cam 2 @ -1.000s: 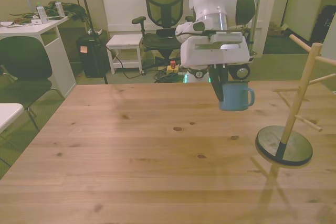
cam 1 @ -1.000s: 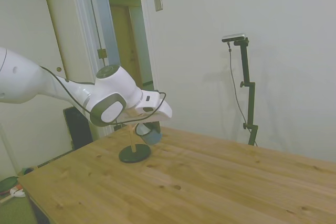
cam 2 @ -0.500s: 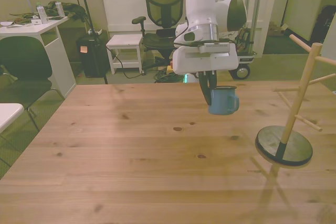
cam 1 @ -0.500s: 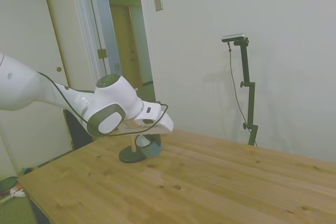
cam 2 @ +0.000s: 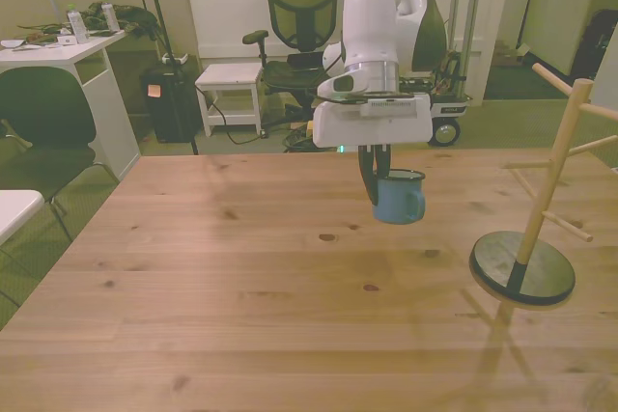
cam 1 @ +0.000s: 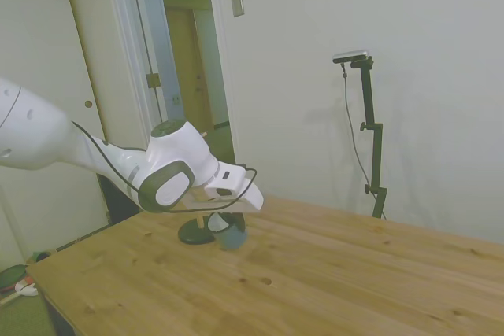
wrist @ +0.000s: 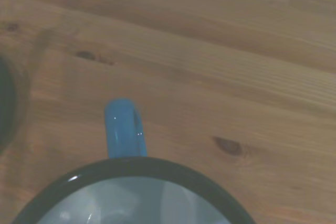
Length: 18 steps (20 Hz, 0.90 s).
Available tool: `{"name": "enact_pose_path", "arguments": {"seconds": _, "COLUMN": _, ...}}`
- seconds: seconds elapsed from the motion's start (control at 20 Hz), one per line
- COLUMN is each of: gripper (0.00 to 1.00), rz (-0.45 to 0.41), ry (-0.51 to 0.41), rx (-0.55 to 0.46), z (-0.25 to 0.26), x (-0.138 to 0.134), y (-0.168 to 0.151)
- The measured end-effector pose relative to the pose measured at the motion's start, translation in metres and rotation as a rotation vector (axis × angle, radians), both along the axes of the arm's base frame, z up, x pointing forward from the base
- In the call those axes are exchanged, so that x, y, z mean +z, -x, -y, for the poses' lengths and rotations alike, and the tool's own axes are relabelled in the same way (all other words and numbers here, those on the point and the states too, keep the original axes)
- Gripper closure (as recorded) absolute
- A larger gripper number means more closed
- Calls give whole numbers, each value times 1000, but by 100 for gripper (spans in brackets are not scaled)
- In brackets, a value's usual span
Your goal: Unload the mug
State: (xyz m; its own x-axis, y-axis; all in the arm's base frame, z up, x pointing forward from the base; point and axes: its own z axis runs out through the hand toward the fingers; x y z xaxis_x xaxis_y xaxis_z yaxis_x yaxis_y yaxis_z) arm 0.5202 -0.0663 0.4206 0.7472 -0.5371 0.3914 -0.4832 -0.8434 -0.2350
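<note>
The mug, now hanging low over the wooden table, will be let go by my gripper on the bare wood [cam 1: 236, 275] next to the dark knot, clear of the peg stand's base.
A small teal-blue mug [cam 2: 401, 202] with a pale inside hangs upright from my gripper [cam 2: 375, 185], which is shut on its rim wall on the side away from the handle. The mug is low over the wooden table [cam 2: 241, 277], near the far edge around the middle; I cannot tell whether its bottom touches the wood. In the side view the mug [cam 1: 234, 234] shows just under the gripper [cam 1: 225, 223]. The wrist view looks down into the mug [wrist: 131, 192], with its blue handle [wrist: 124, 129] over bare wood.
A wooden peg stand [cam 2: 558, 166] on a dark round base [cam 2: 521, 269] stands at the front view's right; in the side view its base [cam 1: 191, 231] sits just behind the mug. Beyond the table are an office chair [cam 2: 301, 7] and a white desk [cam 2: 72, 55].
The arm has carried the mug toward the front view's left, away from the peg stand, and lowered it closer to the table. The grip has not changed.
</note>
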Motion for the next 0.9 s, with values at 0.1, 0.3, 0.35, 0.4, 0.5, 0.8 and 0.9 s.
{"name": "enact_pose_path", "arguments": {"seconds": 0.1, "gripper": 100, "rz": -25, "ry": 6, "rx": -12, "z": 1, "x": -5, "y": -3}}
{"name": "enact_pose_path", "arguments": {"seconds": 0.3, "gripper": 100, "rz": -64, "ry": 17, "rx": -31, "z": 0, "x": -21, "y": -9}}
{"name": "enact_pose_path", "arguments": {"seconds": 0.35, "gripper": 100, "rz": -72, "ry": 16, "rx": -34, "z": 0, "x": -24, "y": -10}}
{"name": "enact_pose_path", "arguments": {"seconds": 0.4, "gripper": 100, "rz": -81, "ry": 16, "rx": -36, "z": 0, "x": -27, "y": -12}}
{"name": "enact_pose_path", "arguments": {"seconds": 0.5, "gripper": 100, "rz": -108, "ry": 15, "rx": -37, "z": 0, "x": -30, "y": -13}}
{"name": "enact_pose_path", "arguments": {"seconds": 0.8, "gripper": 100, "rz": -164, "ry": 26, "rx": -38, "z": 5, "x": -43, "y": -13}}
{"name": "enact_pose_path", "arguments": {"seconds": 0.9, "gripper": 100, "rz": -177, "ry": 26, "rx": -39, "z": 6, "x": -45, "y": -13}}
